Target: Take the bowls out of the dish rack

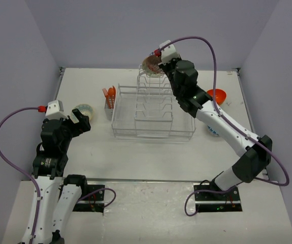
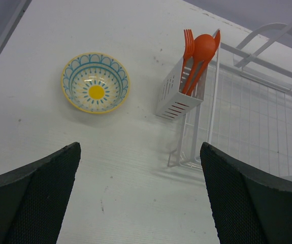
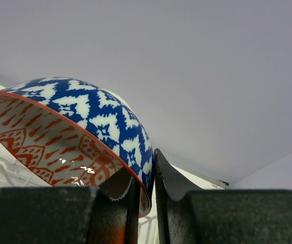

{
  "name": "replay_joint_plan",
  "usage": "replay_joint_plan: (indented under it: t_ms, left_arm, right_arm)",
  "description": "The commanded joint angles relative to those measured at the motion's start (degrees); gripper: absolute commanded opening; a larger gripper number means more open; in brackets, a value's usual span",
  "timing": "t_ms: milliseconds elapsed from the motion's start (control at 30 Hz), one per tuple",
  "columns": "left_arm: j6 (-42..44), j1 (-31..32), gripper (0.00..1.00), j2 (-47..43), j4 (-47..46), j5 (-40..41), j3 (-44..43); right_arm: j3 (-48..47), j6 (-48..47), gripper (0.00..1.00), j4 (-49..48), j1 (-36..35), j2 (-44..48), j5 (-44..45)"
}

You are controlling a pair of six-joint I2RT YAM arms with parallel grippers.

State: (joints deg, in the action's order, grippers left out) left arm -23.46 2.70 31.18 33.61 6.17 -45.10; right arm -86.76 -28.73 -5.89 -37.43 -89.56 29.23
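Next, I need to carry the red-patterned bowl to the right and down with my right gripper, to release it inside the blue bowl [image 1: 219, 125], which sits nearer to me than the orange bowl.
My right gripper [image 1: 159, 65] is shut on the rim of the red-patterned bowl [image 1: 149, 64] and holds it on edge above the far end of the white wire dish rack [image 1: 153, 109]. In the right wrist view the bowl [image 3: 85, 117] is blue and white outside and red-patterned inside, with its rim pinched in my right gripper [image 3: 147, 188]. My left gripper [image 1: 83, 122] is open and empty, left of the rack. The cream bowl with the flower [image 2: 95, 82] sits on the table ahead of my left gripper [image 2: 140, 195]. An orange bowl [image 1: 217, 95] sits right of the rack.
The side cutlery holder [image 2: 177, 91] on the rack's left end holds orange utensils [image 2: 200, 48]. A pale round thing [image 1: 212, 130] lies partly hidden under the right arm. Purple walls close the table at the back and sides.
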Motion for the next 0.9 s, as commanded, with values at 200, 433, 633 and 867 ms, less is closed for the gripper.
replay_joint_plan:
  t_ms: [200,433,633,867]
  left_arm:
    - [-0.3,0.1,1.00,-0.5,-2.0,-0.3,-0.1]
    - [-0.1,0.4,1.00,-0.6,-2.1,-0.8,-0.1]
    - [-0.4,2.0,1.00,0.1,-1.8,0.3,-0.2]
    - [-0.4,3.2,1.00,0.3,-1.5,0.4,-0.3]
  right_arm:
    - [6.7,23.9,0.00,7.9,7.2,19.7,-6.8]
    - [22.6,52.0,0.00,19.0,31.9,33.1,-21.4]
    - [36.7,65.9,0.00,24.2,52.6,34.1,-37.6]
    - [44.0,66.0,0.00,24.2,62.1,32.3,-40.0]
